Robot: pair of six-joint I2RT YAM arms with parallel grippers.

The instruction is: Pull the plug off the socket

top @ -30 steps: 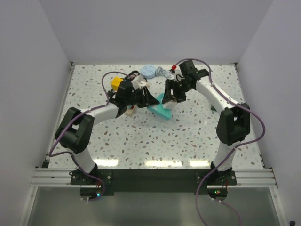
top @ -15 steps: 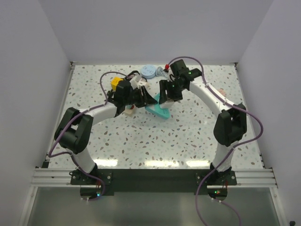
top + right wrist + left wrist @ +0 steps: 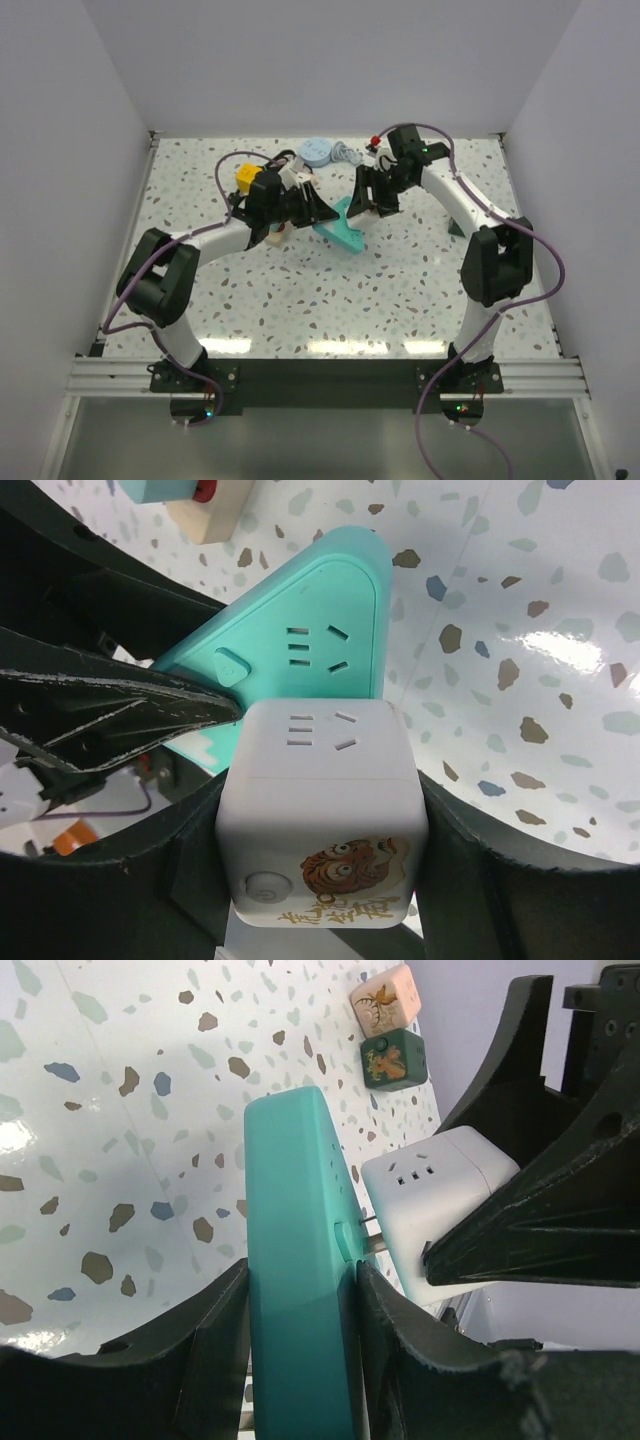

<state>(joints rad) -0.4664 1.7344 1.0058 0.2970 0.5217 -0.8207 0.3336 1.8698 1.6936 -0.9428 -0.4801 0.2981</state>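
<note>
My right gripper is to let go of the white plug, now just off the teal face, on the bare table [image 3: 461, 283] in front of the green plug.
A teal triangular socket block [image 3: 341, 230] is held up above the table. My left gripper [image 3: 318, 212] is shut on it, one finger on each flat face [image 3: 296, 1290]. A white cube plug with a tiger sticker [image 3: 325, 815] is held between the fingers of my right gripper [image 3: 320, 790], shut on its sides. In the left wrist view the cube [image 3: 440, 1200] stands a little off the teal face, with its metal prongs [image 3: 372, 1244] bridging the narrow gap. A cream-beige power strip end with a red outlet [image 3: 212, 502] lies behind, mostly hidden under my left arm [image 3: 274, 237].
A yellow block [image 3: 245, 176], a light blue disc [image 3: 318, 150] and a coiled cable [image 3: 347, 152] lie at the back. A pink cube [image 3: 383, 997] and a green plug [image 3: 393, 1058] sit to the right. White walls close in the table.
My right gripper shifted a little left with the cube, then back right and slightly up. The teal block shifted a little with it. The left arm stayed nearly still.
</note>
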